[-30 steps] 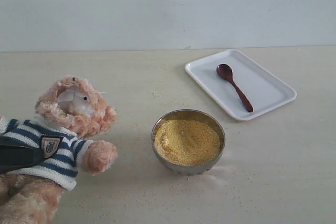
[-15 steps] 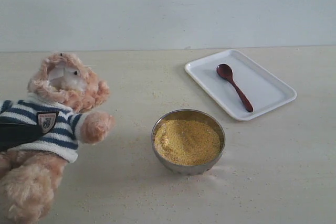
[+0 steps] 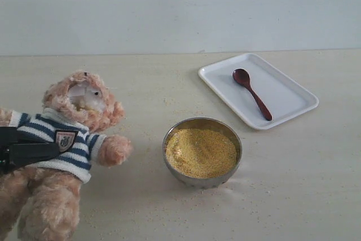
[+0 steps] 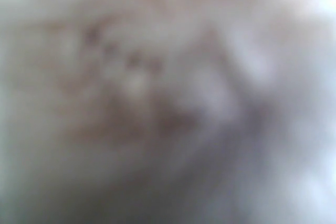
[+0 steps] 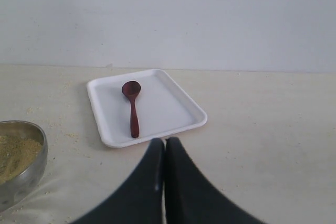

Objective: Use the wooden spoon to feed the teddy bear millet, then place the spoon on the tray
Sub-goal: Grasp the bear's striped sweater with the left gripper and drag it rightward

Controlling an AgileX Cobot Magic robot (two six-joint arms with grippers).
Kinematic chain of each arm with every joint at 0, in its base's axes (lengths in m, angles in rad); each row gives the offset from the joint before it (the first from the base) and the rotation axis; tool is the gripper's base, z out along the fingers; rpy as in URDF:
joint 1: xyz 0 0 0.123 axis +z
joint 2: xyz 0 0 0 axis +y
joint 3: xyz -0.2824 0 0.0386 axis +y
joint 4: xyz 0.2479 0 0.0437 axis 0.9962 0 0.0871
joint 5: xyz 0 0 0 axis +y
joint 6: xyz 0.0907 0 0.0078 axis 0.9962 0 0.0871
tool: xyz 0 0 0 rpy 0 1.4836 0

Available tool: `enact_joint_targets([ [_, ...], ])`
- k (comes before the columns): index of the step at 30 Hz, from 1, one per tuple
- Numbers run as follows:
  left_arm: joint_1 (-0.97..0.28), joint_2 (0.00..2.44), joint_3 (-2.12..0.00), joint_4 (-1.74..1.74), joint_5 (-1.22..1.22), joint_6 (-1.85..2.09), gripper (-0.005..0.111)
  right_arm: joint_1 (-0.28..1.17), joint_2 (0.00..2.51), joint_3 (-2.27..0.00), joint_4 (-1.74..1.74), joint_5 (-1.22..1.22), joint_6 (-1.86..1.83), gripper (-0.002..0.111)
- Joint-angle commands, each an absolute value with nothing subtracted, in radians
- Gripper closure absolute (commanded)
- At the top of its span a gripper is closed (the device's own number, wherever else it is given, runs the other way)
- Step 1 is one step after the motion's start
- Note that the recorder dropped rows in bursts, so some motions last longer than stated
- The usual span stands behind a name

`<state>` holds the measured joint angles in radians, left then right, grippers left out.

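Observation:
I will use my left gripper to set the teddy bear down and let go of it on the pale tabletop [image 3: 97, 161] beside the steel bowl.
The teddy bear [image 3: 82, 105] leans at the left of the exterior view, face turned up, with grains on its white muzzle. My left gripper [image 3: 25, 153] is shut on its striped torso; one black finger lies across the sweater. The left wrist view is filled with a close blur of the teddy bear [image 4: 131, 87], and no fingers show there. The wooden spoon [image 3: 252, 92] [image 5: 132, 106] lies on the white tray [image 3: 293, 91] [image 5: 168, 103]. Millet [image 3: 201, 152] [image 5: 10, 153] fills the steel bowl [image 3: 169, 139]. My right gripper [image 5: 165, 141] is shut and empty, hanging short of the tray's near edge.
Loose grains are scattered on the pale tabletop around the bowl [image 5: 26, 177] and toward the tray. A plain wall closes the far side of the table.
The bear, held by my left gripper, swung up and to the left, then came back down and to the right. Spoon, tray and bowl have not moved.

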<state>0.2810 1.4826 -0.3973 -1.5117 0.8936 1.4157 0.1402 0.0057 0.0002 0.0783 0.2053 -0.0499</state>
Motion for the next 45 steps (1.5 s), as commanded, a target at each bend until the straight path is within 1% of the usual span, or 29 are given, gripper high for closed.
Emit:
enact_joint_targets([
  [1,0.198,1.497,-0.403,-1.639,0.854,1.489,0.102,0.137,0.000,0.000,0.078,0.208,-0.050,0.108],
  [9,0.127,1.608,-0.403,-1.744,0.819,1.602,0.102,0.137,0.000,0.000,0.078,0.208,-0.050,0.108],
  [18,0.127,1.742,-0.441,-1.744,0.827,1.683,0.101,0.137,0.000,0.000,0.078,0.208,-0.050,0.108],
  [20,0.127,1.764,-0.454,-1.744,0.827,1.699,0.096,0.137,0.000,0.000,0.078,0.208,-0.050,0.108],
  [22,0.127,1.781,-0.467,-1.744,0.827,1.701,0.085,0.137,0.000,0.000,0.078,0.208,-0.050,0.108],
  [27,0.127,1.790,-0.487,-1.744,0.847,1.701,0.045,0.137,0.000,0.000,0.078,0.208,-0.050,0.108],
  [29,0.129,1.789,-0.490,-1.744,0.878,1.698,0.037,0.137,0.000,0.000,0.078,0.208,-0.050,0.108],
  [33,0.129,1.786,-0.490,-1.744,0.923,1.690,0.036,0.137,0.000,0.000,0.078,0.208,-0.050,0.108],
  [45,0.140,1.761,-0.490,-1.722,0.903,1.657,0.036,0.137,0.000,0.000,0.078,0.207,-0.048,0.108],
])
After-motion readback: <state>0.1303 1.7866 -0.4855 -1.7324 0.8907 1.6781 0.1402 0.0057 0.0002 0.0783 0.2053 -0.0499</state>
